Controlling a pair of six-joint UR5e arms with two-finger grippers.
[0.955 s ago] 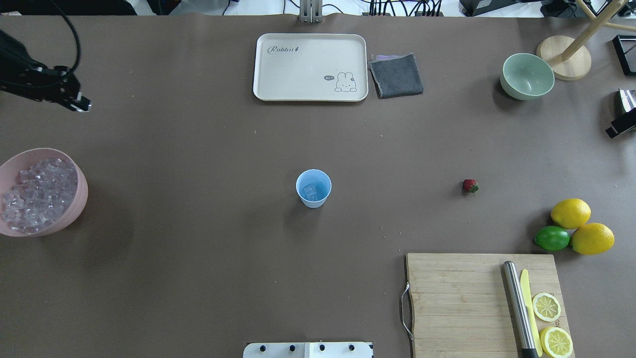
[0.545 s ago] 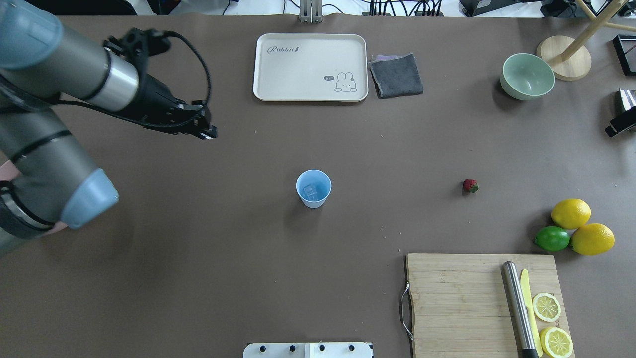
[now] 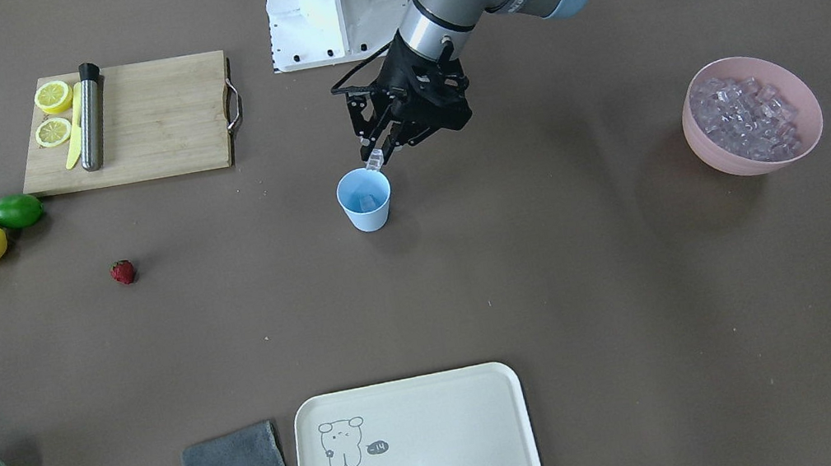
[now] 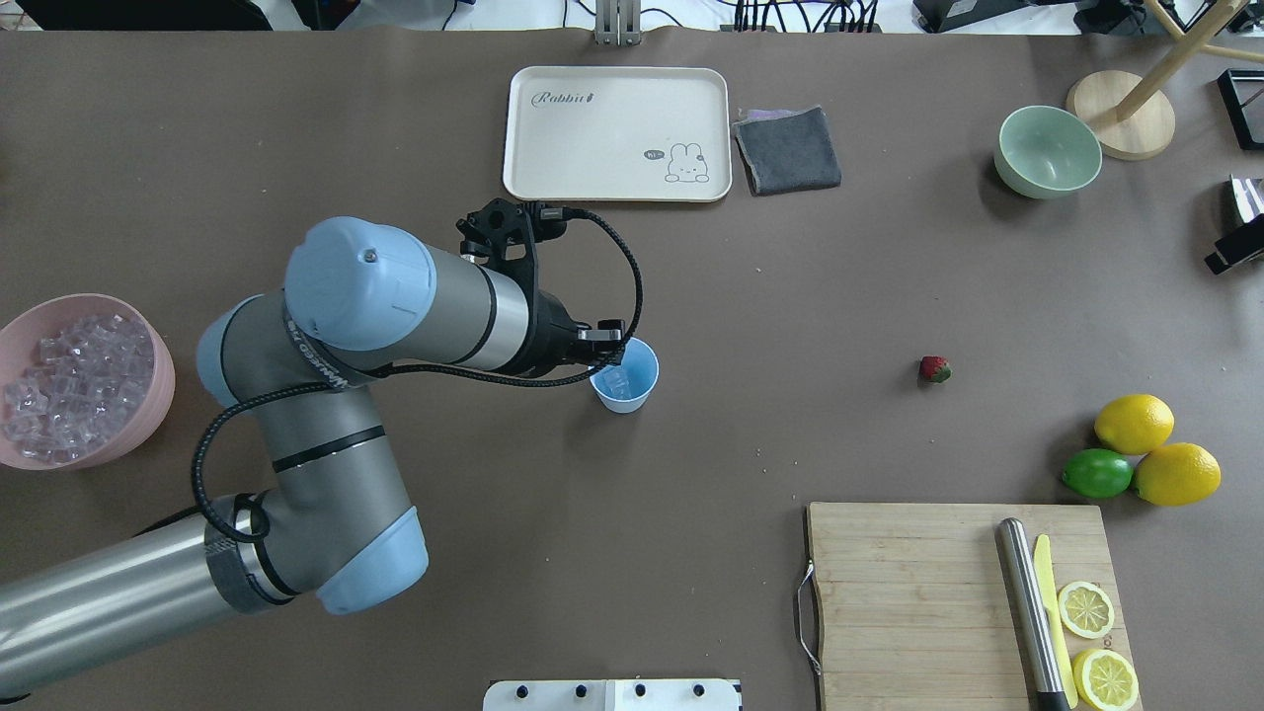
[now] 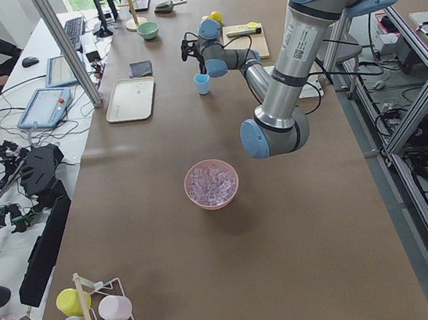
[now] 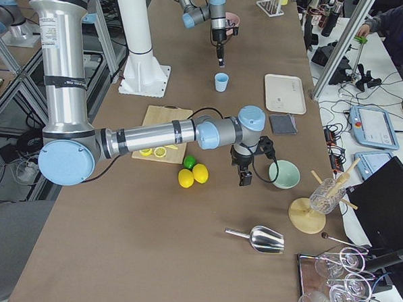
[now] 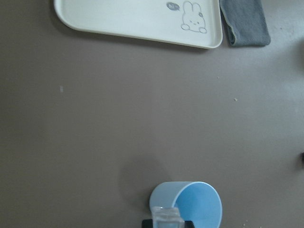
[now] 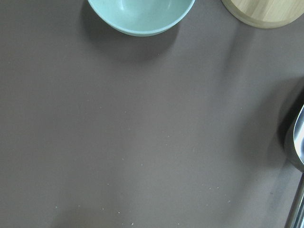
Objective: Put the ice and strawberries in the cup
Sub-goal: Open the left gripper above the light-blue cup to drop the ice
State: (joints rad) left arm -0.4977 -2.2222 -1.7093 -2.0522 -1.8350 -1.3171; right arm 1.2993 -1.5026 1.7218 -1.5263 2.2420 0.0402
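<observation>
My left gripper needs to let go of the clear ice cube, so that it rests beside the other ice cube inside the light-blue cup (image 3: 364,205) (image 7: 189,212).
The light-blue cup (image 4: 637,380) (image 3: 365,201) stands mid-table with one ice cube (image 3: 368,204) inside it. My left gripper (image 3: 376,161) (image 4: 604,342) hangs just above the cup's rim on the robot's side, shut on a clear ice cube (image 7: 166,219). More ice fills the pink bowl (image 3: 757,154) (image 4: 148,415). The red strawberry (image 4: 934,369) (image 3: 123,272) lies alone on the table, far from both grippers. My right gripper (image 6: 244,180) hovers near the pale green bowl (image 6: 284,174). I cannot tell whether it is open or shut.
A cream tray (image 4: 553,128) and grey cloth (image 4: 788,150) lie at the far side. Two lemons (image 4: 1134,423) and a lime (image 4: 1097,473) sit by a cutting board (image 4: 908,592) bearing a knife and lemon halves. A metal scoop (image 6: 261,239) lies at the right end.
My left arm has swung from the table's left side across to the cup, carrying an ice cube. Cup and strawberry have not moved.
</observation>
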